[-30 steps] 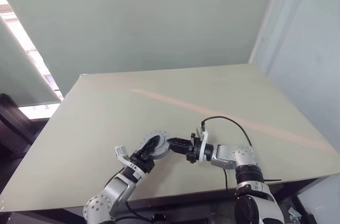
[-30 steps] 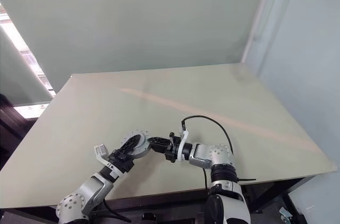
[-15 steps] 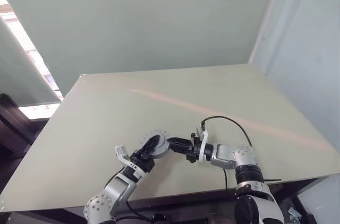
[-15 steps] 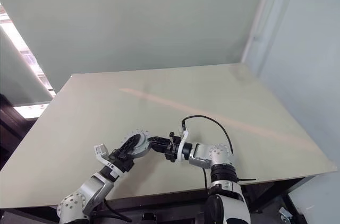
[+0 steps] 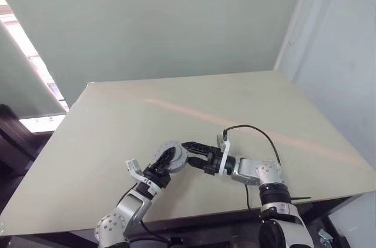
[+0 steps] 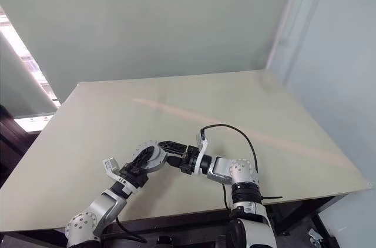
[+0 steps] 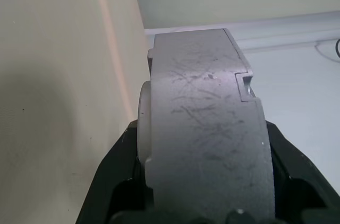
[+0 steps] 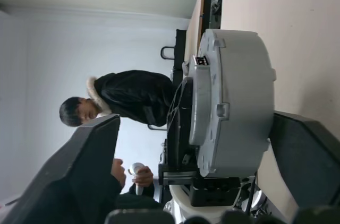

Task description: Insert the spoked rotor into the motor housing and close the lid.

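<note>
My left gripper needs to set the motor housing, held just above the table, free on the bare pale table (image 5: 101, 166) toward the side of the bright window gap.
The motor housing (image 5: 170, 155) is a round grey metal body held just above the table, with my left gripper (image 5: 165, 164) shut on it. In the left wrist view the housing (image 7: 207, 123) sits edge-on between the black fingers (image 7: 111, 181). A thin flanged disc, seemingly the lid (image 8: 204, 102), lies flat against one face of the housing (image 8: 241, 96). My right gripper (image 5: 189, 151) reaches in from the right. It is open, with its fingers (image 8: 90, 165) standing wide on either side of the housing's edge. The spoked rotor is hidden.
The pale table (image 5: 235, 101) stretches bare ahead and to both sides, and its front edge (image 5: 194, 215) runs just under the arms. A black cable (image 5: 252, 130) loops off the right wrist. A person in a dark jacket (image 8: 133, 102) shows in the right wrist view.
The right gripper's fingers have spread apart at the housing's edge. The left gripper still holds the housing in the same place.
</note>
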{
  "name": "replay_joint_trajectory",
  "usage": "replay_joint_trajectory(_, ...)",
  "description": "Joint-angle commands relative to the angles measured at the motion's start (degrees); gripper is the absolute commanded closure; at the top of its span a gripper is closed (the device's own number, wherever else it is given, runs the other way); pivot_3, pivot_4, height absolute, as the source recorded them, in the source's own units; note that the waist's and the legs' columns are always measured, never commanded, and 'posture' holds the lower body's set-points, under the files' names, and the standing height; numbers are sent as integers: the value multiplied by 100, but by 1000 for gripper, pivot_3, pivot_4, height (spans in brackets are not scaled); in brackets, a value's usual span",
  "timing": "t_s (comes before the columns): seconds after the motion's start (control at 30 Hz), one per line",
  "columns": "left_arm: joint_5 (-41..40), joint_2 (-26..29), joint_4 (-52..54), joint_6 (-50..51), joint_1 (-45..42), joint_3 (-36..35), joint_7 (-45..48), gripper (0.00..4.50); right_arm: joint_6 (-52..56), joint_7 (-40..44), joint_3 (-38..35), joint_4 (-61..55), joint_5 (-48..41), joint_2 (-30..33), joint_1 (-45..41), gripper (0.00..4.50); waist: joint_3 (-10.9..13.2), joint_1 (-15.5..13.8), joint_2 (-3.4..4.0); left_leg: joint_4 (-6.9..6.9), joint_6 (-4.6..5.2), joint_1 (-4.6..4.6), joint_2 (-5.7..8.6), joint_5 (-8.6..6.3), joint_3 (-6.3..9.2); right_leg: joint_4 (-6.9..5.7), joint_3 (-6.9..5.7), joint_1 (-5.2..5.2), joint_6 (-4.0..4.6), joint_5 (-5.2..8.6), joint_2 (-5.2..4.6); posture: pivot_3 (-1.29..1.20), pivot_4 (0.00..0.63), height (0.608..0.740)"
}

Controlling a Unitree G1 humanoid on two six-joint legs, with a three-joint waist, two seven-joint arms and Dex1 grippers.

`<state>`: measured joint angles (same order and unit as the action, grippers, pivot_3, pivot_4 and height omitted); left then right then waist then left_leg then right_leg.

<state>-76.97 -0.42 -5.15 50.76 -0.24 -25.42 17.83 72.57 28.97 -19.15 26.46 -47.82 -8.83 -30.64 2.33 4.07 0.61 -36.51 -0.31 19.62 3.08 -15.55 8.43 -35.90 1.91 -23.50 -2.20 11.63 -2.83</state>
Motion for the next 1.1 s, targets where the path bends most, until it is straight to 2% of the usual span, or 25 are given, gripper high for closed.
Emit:
replay_joint_trajectory(0.03,-108,-3,87,-116,-125,-37,101,2437,-406,-194,-77,-10,-12,-144,-98,0,0,0,0,0,0,0,0,0,0,0,0,0,0,0,0,0,0,740)
replay_joint_trajectory(0.2,-231,-19,159,-272,-208,-150,128,2445,-662,-240,151,28,200,-35,0,0,0,1,0,1,0,0,0,0,-1,0,2,-2,0,0,0,0,0,740)
replay_joint_trajectory(0.43,-34,351,431,-842,-413,-424,128,2445,-2339,125,1078,-399,1201,187,298,0,0,2,0,-1,-1,0,0,0,-2,0,1,-1,0,-1,0,0,0,740)
replay_joint_trajectory(0.57,814,778,404,-1590,-554,-459,45,2446,-3362,363,1761,-778,1925,452,480,0,0,0,-1,-2,-3,-1,-1,1,-1,-1,1,-1,0,-1,2,0,0,740)
replay_joint_trajectory(0.63,1125,832,318,-1901,-613,-448,-39,2446,-3777,457,1965,-889,2156,537,562,0,0,-2,-1,-1,-3,-1,-1,1,0,-1,2,-1,0,-2,2,0,0,740)
replay_joint_trajectory(0.73,1722,910,36,-2464,-775,-525,-265,2446,-4643,755,2768,-1243,2949,968,761,0,0,-22,-4,-2,-7,0,3,-1,2,4,2,1,0,-2,-1,0,0,740)
replay_joint_trajectory(0.87,2450,1023,-316,-2951,-878,-428,-358,2446,-5558,1049,3453,-1474,3595,1340,950,0,0,-59,-11,-5,-29,0,4,8,-1,5,5,0,-1,-2,-1,0,0,740)
replay_joint_trajectory(1.1,3107,1095,-1097,-3389,-1150,-449,-325,2446,-6049,1134,3783,-1754,3931,1476,1089,0,13,-131,-42,-9,-10,-1,0,-2,3,0,1,1,1,-3,2,0,0,740)
